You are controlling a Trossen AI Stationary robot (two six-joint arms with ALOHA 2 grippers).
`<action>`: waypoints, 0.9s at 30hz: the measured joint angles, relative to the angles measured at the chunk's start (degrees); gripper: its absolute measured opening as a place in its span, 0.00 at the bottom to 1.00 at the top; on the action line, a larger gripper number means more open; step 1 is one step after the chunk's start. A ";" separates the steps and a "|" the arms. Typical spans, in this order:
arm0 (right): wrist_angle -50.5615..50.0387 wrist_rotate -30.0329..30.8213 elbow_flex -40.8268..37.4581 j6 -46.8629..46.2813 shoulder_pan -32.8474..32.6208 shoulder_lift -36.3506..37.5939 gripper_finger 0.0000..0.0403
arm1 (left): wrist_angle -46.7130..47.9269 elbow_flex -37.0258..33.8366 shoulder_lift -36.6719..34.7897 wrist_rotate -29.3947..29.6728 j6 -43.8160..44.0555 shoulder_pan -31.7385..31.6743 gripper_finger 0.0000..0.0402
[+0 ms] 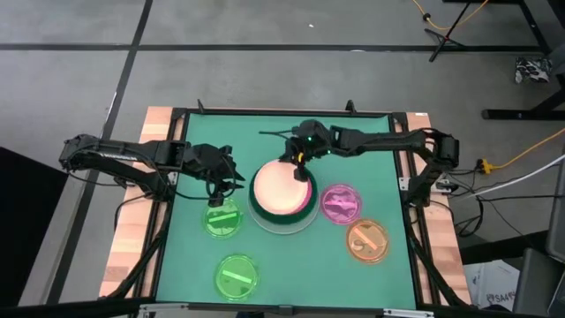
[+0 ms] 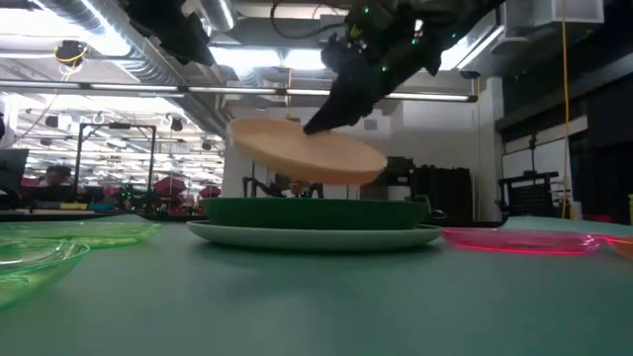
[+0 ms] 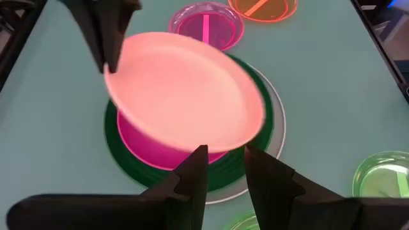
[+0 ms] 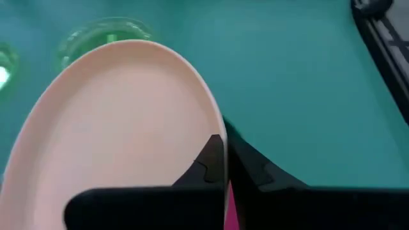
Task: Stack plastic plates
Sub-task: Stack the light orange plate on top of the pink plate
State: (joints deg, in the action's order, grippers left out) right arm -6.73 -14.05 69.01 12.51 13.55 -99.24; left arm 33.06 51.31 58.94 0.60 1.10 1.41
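Observation:
My right gripper is going to let go of the cream plate on the pink plate (image 1: 287, 193), nested inside the pink plate's rim on top of the dark green plate. The cream plate is still just above the stack.
A stack stands mid-table: a pale blue-white plate (image 1: 305, 223) at the bottom, a dark green plate (image 1: 309, 210) on it, and a pink plate (image 3: 150, 142) on top. My right gripper (image 1: 298, 172) is shut on the cream plate (image 1: 281, 189) and holds it just above the stack. My left gripper (image 1: 231, 179) is open to the left of the stack, its fingers (image 3: 195, 172) close to the cream plate's rim without touching it. Two small green plates (image 1: 222, 218) (image 1: 237, 275), a magenta one (image 1: 340, 202) and an orange one (image 1: 367, 239) lie flat on the mat. My right gripper pinches the cream plate's rim (image 4: 220, 144) on its far side, one finger (image 4: 208, 163) on the upper face and one beneath. It comes slanting down from the right. The plate (image 2: 307, 153) is lifted clear of the stack and tilted.
The green mat (image 1: 190, 265) is framed by a black rail (image 1: 159, 256). The small plates take up the near left and near right. Free mat lies along the far edge and in the near middle. Beyond the table is an open room.

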 joint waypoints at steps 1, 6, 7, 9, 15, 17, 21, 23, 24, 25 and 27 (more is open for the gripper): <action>-0.17 -0.18 0.02 -0.02 0.41 -0.29 0.00 | 0.00 0.00 0.00 0.00 0.00 0.00 0.24; -1.74 0.67 0.00 1.65 1.23 -1.37 0.00 | 0.02 0.00 0.02 0.00 0.00 0.00 0.24; -2.52 1.11 -0.04 1.95 1.25 -1.51 0.00 | 0.04 0.00 0.02 0.00 0.00 0.02 0.24; -2.23 2.04 -0.01 2.03 1.13 -2.03 0.00 | 0.53 0.00 0.02 -0.02 0.10 0.02 0.24; -4.96 4.44 -0.09 3.14 1.13 -3.48 0.00 | 0.99 -0.02 0.02 -0.02 0.37 0.04 0.24; -3.78 5.07 -0.09 3.19 1.13 -4.34 0.00 | 0.98 -0.02 0.03 -0.02 0.42 0.04 0.24; -3.41 5.83 -0.02 3.19 1.13 -5.40 0.00 | 1.05 -0.02 0.04 -0.02 0.46 0.02 0.24; -4.28 5.91 -0.11 3.23 1.11 -5.69 0.00 | 1.01 -0.02 0.03 -0.01 0.46 0.02 0.24; -3.52 5.91 -0.09 3.20 1.11 -5.89 0.00 | 1.10 -0.02 0.02 -0.01 0.46 0.02 0.24; -3.61 5.89 -0.04 3.19 1.11 -6.02 0.00 | 1.24 -0.02 0.04 -0.01 0.45 0.02 0.24; -4.25 5.71 -0.09 3.21 1.11 -6.03 0.00 | 1.23 -0.02 0.04 0.00 0.46 0.02 0.24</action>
State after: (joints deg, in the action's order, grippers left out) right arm -10.98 -8.34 68.93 15.73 14.66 -105.27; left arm 34.29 51.29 58.98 0.60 1.56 1.43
